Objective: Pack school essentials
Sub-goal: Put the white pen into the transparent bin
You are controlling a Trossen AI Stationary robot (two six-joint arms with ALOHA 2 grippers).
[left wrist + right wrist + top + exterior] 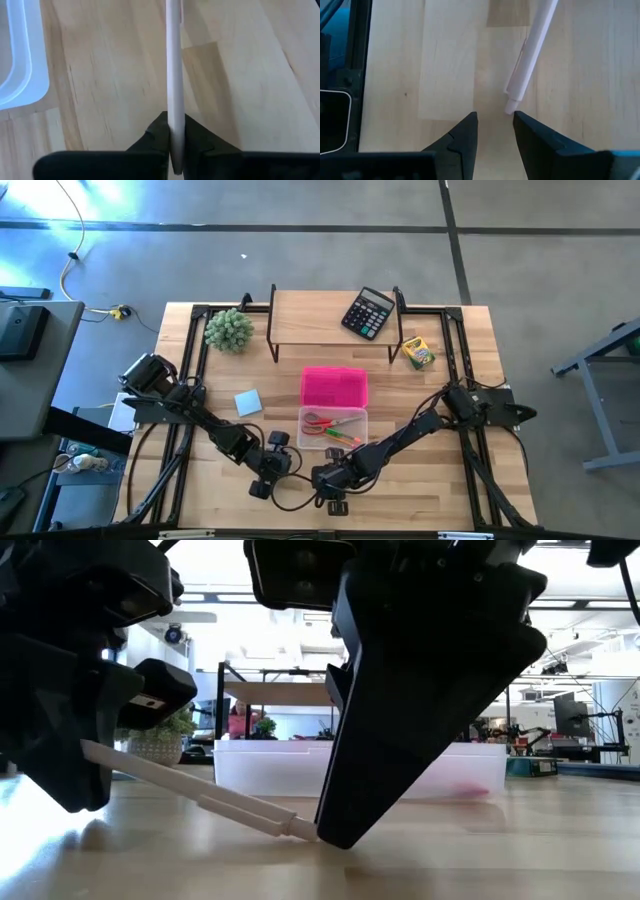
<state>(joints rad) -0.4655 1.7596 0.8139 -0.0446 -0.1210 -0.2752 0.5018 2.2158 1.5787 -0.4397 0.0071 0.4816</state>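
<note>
My left gripper should release the white pen on top of the pencils in the clear box [338, 434], next to the scissors. The pen still slants across the near table.
A white pen [200, 798] slants across the near part of the table. Its raised end is in my left gripper [175, 125], which is shut on it. The pen's capped end [511, 105] rests on the wood just ahead of my right gripper [495, 125], whose fingers stand open with nothing between them. Whether that end touches a right finger, I cannot tell. Beyond both grippers stands a clear box [333, 427] holding red-handled scissors and pencils. A light-blue notepad [248, 401] and a yellow-and-green crayon box [418, 353] lie on the table. My left gripper pinches the pen's shaft [174, 112] between its two fingers, near the end away from the cap. The fingers slant down, and the pen runs out ahead of them, roughly along them. The held end is raised; the capped end [305, 829] is on the table.
A pink box [334, 386] sits right behind the clear box. A wooden riser [310, 315] at the far edge carries a black calculator [367, 312]. A fuzzy green plant ball [229, 330] stands at the far left. Bare wood lies along the near edge.
</note>
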